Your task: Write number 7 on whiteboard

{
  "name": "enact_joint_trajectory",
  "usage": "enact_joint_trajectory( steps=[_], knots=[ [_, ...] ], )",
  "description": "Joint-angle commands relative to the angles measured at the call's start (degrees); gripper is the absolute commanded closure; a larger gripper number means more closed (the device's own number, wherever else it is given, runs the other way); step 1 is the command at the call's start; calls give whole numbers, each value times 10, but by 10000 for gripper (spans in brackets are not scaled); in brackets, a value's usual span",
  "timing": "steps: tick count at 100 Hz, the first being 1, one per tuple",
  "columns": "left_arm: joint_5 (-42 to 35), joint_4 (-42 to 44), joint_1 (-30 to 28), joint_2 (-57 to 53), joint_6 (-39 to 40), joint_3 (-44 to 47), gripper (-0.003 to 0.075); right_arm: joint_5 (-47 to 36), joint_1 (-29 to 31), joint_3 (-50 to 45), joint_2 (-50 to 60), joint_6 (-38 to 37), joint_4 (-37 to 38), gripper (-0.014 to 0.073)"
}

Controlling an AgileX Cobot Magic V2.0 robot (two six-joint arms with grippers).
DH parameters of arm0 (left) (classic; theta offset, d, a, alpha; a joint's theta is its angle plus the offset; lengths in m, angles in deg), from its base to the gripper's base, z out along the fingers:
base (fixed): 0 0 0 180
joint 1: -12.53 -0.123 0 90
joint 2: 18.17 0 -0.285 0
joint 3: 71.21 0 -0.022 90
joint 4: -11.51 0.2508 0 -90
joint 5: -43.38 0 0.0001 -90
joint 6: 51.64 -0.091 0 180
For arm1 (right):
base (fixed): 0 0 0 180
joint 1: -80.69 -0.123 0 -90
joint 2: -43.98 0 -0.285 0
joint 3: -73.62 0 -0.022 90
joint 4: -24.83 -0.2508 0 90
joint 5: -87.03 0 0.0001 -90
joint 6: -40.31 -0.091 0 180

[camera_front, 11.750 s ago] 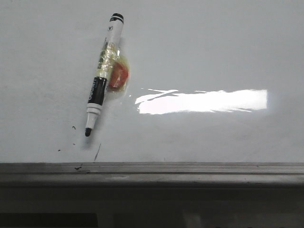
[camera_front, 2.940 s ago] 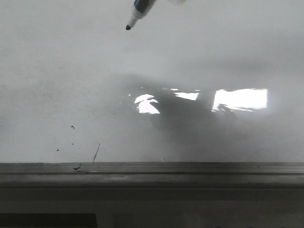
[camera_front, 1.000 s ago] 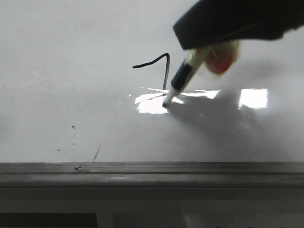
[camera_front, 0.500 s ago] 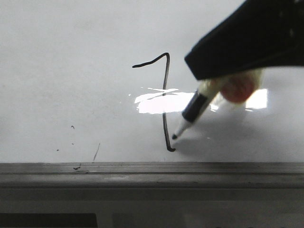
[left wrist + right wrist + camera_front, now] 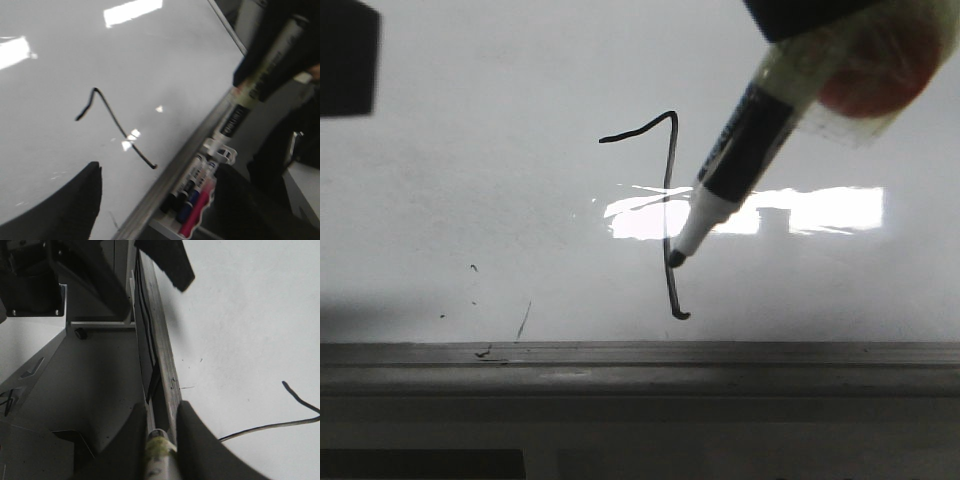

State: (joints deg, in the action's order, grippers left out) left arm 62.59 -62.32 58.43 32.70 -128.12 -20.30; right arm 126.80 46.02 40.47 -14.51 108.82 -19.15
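Note:
The robot's left gripper needs to next go to the black marker in the right gripper and close on the marker's dark band (image 5: 750, 143) (image 5: 234, 120) just above the marker's tip.
The number 7 (image 5: 668, 190) is drawn in thin black line on the whiteboard (image 5: 470, 130), its stem ending in a small hook just above the grey ledge (image 5: 640, 358). My right gripper (image 5: 805, 12) is shut on a black marker (image 5: 745, 150), held off the board and near the camera, with its tip (image 5: 675, 258) in front of the stem. In the right wrist view the marker (image 5: 159, 455) sits between the fingers (image 5: 195, 440), with the 7 (image 5: 280, 422) beside them. My left gripper (image 5: 155, 210) is open and empty over the board's lower edge, near the 7 (image 5: 115, 125).
A small tray of spare markers (image 5: 192, 200) hangs below the ledge. Small black specks and a slanted scratch (image 5: 524, 320) mark the board at the lower left. A bright glare (image 5: 820, 212) lies right of the stem. The left gripper shows as a dark block (image 5: 345, 60) at the front view's top left.
The stem of the 7 was drawn down to its hook. The marker has since lifted off the board towards the camera. The left gripper has come into the front view.

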Motion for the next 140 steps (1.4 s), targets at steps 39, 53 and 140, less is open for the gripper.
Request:
enact_joint_trajectory(
  steps=[39,53,140],
  knots=[
    [154,49,-1,194,-27,-162,281,16,2,28,2,55,-71,657],
    [180,47,-1,219,-27,-182,281,22,2,28,2,56,-88,657],
    [209,6,-1,244,-27,-187,395,90,2,28,-37,130,-191,657]
  ],
)
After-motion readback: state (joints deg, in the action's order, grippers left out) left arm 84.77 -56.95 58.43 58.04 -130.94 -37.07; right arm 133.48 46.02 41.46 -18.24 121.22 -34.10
